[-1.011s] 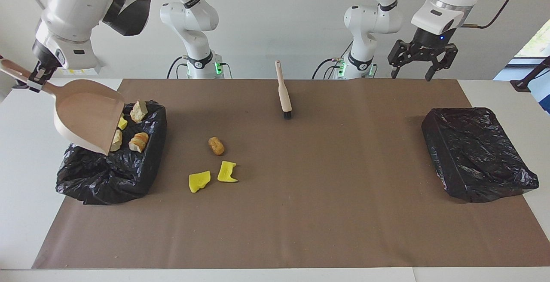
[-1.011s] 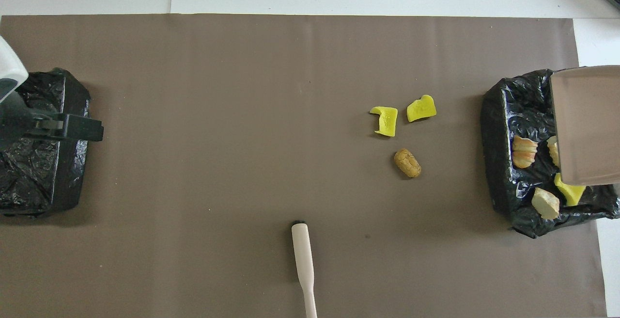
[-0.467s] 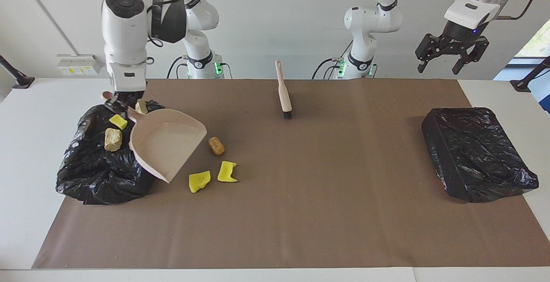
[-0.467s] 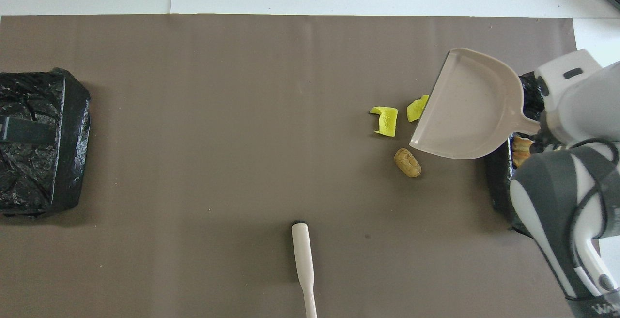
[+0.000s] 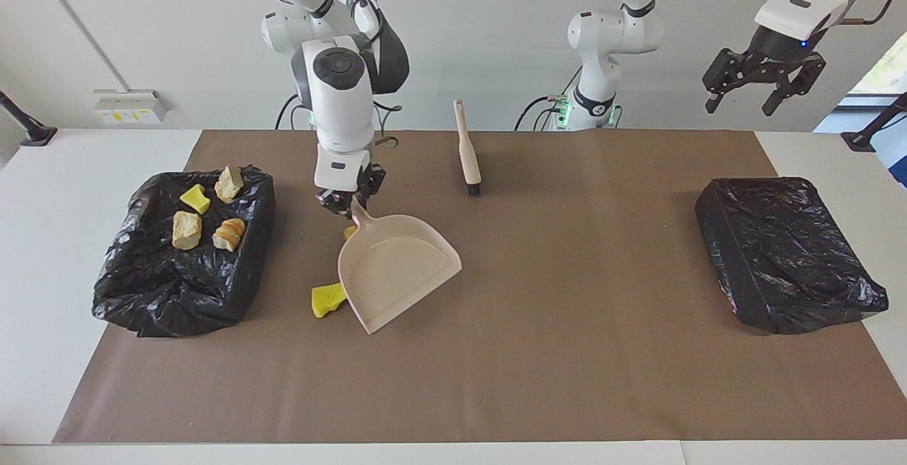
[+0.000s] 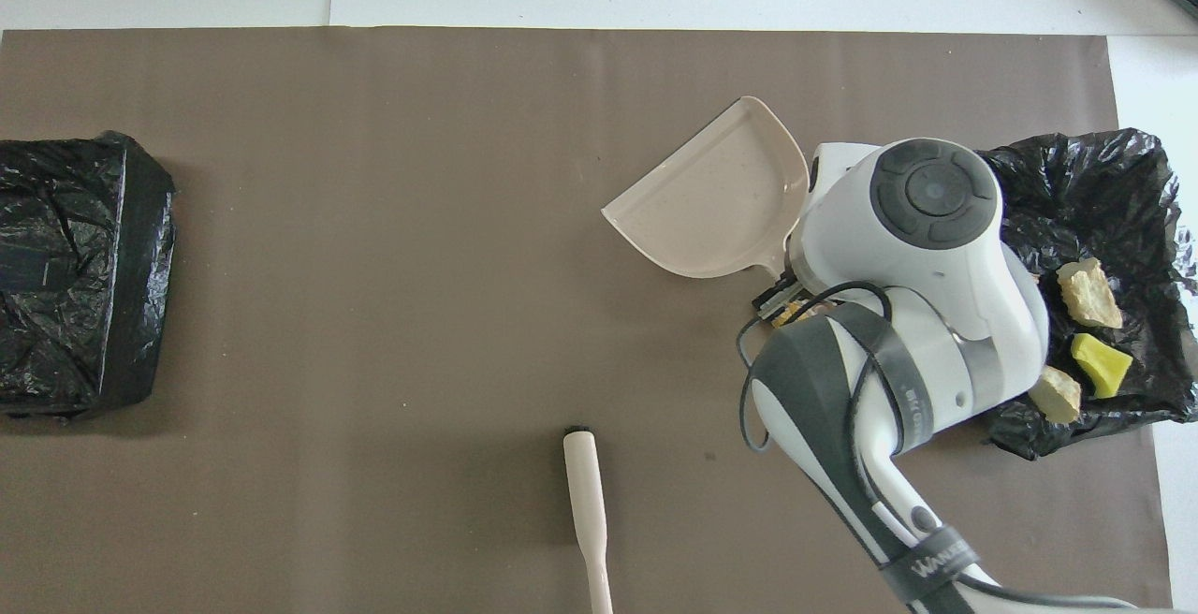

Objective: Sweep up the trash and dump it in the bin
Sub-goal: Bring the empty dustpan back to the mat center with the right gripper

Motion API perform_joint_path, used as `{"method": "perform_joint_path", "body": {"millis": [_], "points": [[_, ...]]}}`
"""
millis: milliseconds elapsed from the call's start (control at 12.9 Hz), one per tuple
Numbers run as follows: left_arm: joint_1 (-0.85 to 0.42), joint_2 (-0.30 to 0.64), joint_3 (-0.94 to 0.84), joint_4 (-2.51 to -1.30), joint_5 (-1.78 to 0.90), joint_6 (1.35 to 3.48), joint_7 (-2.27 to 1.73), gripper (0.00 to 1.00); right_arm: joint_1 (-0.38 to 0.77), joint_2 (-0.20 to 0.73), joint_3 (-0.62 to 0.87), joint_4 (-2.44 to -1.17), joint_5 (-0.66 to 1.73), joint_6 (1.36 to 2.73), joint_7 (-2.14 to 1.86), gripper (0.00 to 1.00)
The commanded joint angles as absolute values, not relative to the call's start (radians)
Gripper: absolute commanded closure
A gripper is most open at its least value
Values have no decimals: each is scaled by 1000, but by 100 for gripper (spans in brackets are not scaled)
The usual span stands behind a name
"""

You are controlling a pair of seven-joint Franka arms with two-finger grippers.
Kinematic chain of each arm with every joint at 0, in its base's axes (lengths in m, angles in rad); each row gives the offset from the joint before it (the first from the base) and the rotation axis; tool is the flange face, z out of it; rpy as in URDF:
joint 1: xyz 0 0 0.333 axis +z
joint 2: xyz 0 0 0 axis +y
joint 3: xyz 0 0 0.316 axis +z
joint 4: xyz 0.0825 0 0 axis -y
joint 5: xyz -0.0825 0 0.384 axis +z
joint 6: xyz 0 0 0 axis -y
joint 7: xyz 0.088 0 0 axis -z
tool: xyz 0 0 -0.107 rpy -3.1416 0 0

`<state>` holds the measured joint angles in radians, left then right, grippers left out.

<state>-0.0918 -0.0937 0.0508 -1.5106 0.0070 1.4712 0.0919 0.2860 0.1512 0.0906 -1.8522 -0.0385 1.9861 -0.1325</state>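
Note:
My right gripper is going to let go of the pale pink dustpan on the brown mat [image 6: 573, 230] just past the beige hand brush.
My right gripper [image 5: 352, 204] is shut on the handle of the pale pink dustpan [image 5: 393, 270], which hangs empty and low over the mat. Its wide mouth [image 6: 716, 197] points away from the robots. The pan covers most of the loose trash. One yellow bell pepper piece [image 5: 327, 300] shows at its edge, and a sliver of the brown lump [image 5: 349, 232] shows by the handle. The bin [image 5: 184, 273], lined with black plastic, sits at the right arm's end. It holds a yellow piece [image 5: 195, 198] and beige lumps [image 5: 186, 230]. My left gripper [image 5: 738, 105] hangs open, high over the left arm's end.
A beige hand brush [image 5: 468, 149] lies on the brown mat [image 5: 567, 351] near the robots, bristles pointing away from them. A second black-lined bin [image 5: 786, 252] sits at the left arm's end.
The right arm swung the dustpan off the bin and toward the mat's middle, over the loose yellow pieces and brown lump. The dumped trash stays in the bin. The left gripper rose.

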Motion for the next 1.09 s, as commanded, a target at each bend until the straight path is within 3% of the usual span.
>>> {"method": "perform_joint_path", "body": {"millis": [0, 467, 700, 778, 856, 934, 1011], "points": [[-81, -87, 43, -1496, 35, 1430, 107, 0, 366, 221, 86, -1801, 50, 2069, 109, 100], [-84, -80, 44, -1473, 31, 1425, 106, 0, 525, 379, 86, -1781, 46, 2282, 464, 100], [-90, -80, 44, -1473, 29, 1419, 95, 0, 535, 400, 86, -1786, 60, 2301, 497, 100], [-95, -80, 44, -1473, 29, 1419, 94, 0, 537, 402, 86, -1787, 60, 2290, 502, 95], [-98, -80, 43, -1473, 25, 1419, 94, 0, 537, 400, 86, -1789, 54, 2283, 497, 60], [-100, -80, 41, -1473, 25, 1417, 94, 0, 535, 400, 86, -1793, 42, 2275, 474, 1], [-101, -80, 41, -1473, 25, 1422, 95, 0, 538, 391, 86, -1793, 41, 2243, 451, 0]]}}
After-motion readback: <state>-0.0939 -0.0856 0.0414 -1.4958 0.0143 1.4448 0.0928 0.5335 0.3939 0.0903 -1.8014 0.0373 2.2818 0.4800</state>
